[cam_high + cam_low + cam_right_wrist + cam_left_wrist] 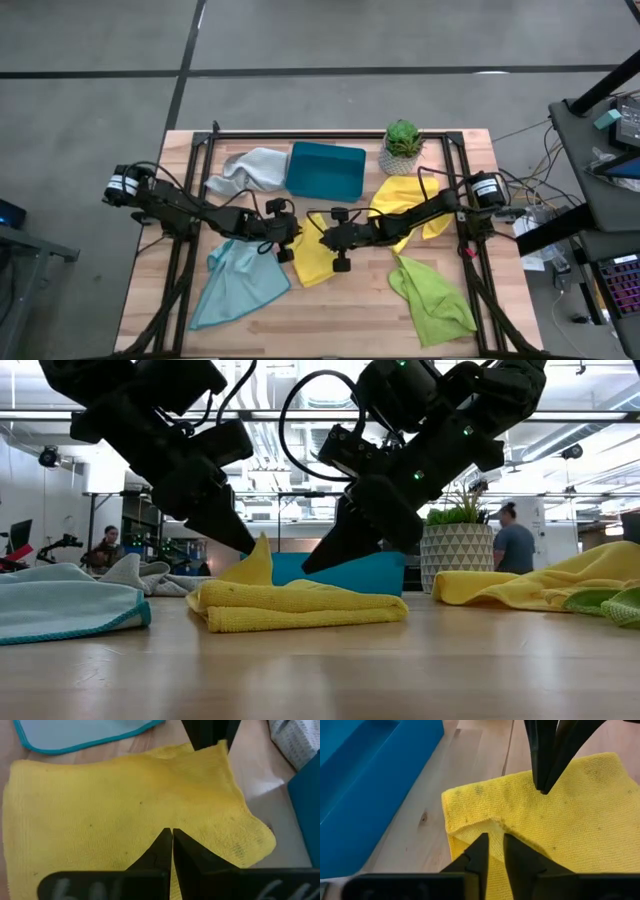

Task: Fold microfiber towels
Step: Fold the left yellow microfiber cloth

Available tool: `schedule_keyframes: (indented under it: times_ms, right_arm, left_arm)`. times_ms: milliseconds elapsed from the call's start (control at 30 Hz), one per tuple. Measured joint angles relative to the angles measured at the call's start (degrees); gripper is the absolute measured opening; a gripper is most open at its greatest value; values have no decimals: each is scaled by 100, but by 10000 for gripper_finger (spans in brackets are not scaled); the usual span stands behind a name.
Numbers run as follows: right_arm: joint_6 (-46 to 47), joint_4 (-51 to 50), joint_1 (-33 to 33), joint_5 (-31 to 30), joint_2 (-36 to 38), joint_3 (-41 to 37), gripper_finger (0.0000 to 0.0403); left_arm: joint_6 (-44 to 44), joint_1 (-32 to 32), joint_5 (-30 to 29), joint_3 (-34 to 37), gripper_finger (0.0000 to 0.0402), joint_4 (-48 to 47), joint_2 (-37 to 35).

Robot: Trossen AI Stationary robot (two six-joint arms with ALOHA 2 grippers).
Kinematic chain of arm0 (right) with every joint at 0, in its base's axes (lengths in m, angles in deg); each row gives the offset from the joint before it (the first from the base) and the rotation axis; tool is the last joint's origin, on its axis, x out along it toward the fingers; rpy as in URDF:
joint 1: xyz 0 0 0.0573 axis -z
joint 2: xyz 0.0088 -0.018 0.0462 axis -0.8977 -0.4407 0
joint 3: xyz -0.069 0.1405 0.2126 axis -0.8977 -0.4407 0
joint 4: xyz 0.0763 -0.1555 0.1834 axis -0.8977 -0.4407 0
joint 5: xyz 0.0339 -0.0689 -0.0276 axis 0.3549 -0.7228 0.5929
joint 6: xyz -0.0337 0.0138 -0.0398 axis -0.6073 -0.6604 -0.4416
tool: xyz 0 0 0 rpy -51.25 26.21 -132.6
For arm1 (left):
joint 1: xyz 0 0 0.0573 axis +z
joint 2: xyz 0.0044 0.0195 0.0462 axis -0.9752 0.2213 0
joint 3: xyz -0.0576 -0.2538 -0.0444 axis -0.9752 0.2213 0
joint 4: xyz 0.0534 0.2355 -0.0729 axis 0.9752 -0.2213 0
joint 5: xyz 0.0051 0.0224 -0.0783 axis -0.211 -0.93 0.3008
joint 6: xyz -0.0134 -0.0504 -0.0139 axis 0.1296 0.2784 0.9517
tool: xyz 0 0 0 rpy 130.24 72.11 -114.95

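I should pinch the top layer's edge (494,821) with my left gripper and draw it over the lower layer showing at the yellow towel's raised corner.
A yellow towel (312,262) lies folded in several layers on the table's middle; it also shows in the low view (300,605). My left gripper (495,849) is open about a raised corner of it, and shows in the low view (248,547). My right gripper (171,838) is shut, its tips just above the towel's top near the left one. A second yellow towel (405,205), a light blue one (235,283), a pale grey one (250,170) and a lime green one (435,297) lie loose around it. My left gripper holds its two fingers parted about the yellow towel's raised corner fold (491,827), slanting down from the table's left. The corner stands up in a peak (262,552) above the rest of the towel, which lies flat on the table. One layer or several, I cannot tell. My right gripper has its shut fingertips (542,787) just above the towel's top surface (150,815), slanting down from the table's right. The towel lies flat under them. Whether they also pinch a layer, I cannot tell.
A teal tray (325,170) and a potted plant (402,145) stand at the table's far side, just behind the folded towel. People show in the room beyond the table (512,545). Bare wood lies toward the near edge (340,320).
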Motion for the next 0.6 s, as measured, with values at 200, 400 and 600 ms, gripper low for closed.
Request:
schedule_keyframes:
  times_ms: [200,400,600]
  right_arm:
    - [127,-1,-1,1,0,0,9]
    - [179,-3,-3,1,0,0,9]
    - [226,-3,-3,4,0,-2,9]
  left_arm:
    - [31,2,3,-28,7,4,-35]
    - [663,7,196,-22,28,0,-39]
    - [1075,4,1031,-11,79,0,-42]
